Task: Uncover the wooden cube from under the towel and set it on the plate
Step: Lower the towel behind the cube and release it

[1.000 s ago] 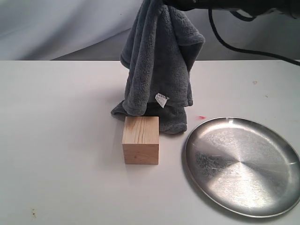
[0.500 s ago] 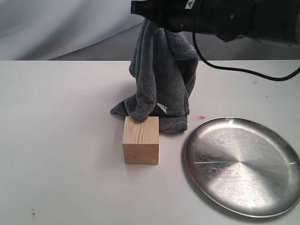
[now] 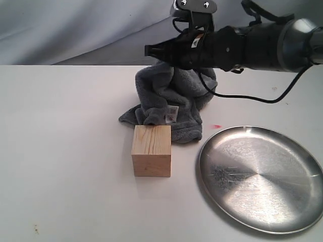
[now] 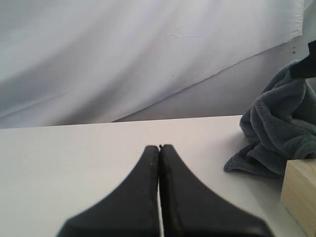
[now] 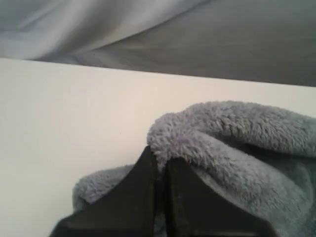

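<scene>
My right gripper is holding the dark grey towel, pinched by a fold above its heap, and will let go of it on the white table point(image 3: 164, 102) just behind the wooden cube.
The wooden cube point(image 3: 151, 150) stands uncovered on the white table, pale with grain lines; its corner also shows in the left wrist view point(image 4: 300, 190). Just behind it the dark grey towel point(image 3: 171, 98) is bunched in a heap, its white tag facing the cube. My right gripper point(image 3: 151, 50) reaches in from the right above the heap and is shut on a fold of the towel point(image 5: 237, 143), the plush pinched at its tips point(image 5: 159, 158). The silver plate point(image 3: 260, 176) lies to the cube's right, with nothing on it. My left gripper point(image 4: 159, 147) is shut on nothing, high over bare table, left of the towel point(image 4: 281, 133).
The right arm point(image 3: 252, 45) and its black cable point(image 3: 242, 97) hang over the back right of the table. A small red mark point(image 3: 216, 126) sits between towel and plate. A grey cloth backdrop point(image 3: 75, 30) closes the far side.
The right gripper has come down with the towel, which hung tall a second ago and now slumps in a heap behind the cube. Cube and plate have not moved.
</scene>
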### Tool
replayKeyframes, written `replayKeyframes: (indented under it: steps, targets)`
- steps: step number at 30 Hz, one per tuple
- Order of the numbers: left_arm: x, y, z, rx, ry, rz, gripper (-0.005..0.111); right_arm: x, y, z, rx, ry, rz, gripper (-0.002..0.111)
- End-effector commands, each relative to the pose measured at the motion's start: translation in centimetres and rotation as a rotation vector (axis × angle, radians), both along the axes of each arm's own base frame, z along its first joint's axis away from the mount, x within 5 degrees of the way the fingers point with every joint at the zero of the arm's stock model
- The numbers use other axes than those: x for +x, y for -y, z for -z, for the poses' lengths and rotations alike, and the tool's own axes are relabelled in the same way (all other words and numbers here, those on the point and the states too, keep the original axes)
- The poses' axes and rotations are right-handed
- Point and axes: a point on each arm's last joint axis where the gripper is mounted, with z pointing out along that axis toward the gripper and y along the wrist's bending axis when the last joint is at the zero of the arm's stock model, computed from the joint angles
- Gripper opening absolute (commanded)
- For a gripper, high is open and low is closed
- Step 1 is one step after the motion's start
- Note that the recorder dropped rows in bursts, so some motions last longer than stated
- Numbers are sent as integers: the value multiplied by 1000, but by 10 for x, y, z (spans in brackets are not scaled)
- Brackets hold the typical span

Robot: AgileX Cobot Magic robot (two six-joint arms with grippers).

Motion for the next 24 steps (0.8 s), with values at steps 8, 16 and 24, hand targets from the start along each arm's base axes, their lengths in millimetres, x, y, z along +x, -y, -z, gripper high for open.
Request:
replayKeyframes:
  steps: [8,16,24]
  targets:
    - [0,0,1,-5,2,5,0,3,-1,59,-124,-164,-17,0]
    - [0,0,1,-5,2,5,0,0,-1,79,-153,-248,-12,0]
    - [0,0,1,-5,2,5,0,2,0,78,-91,-291,33,6]
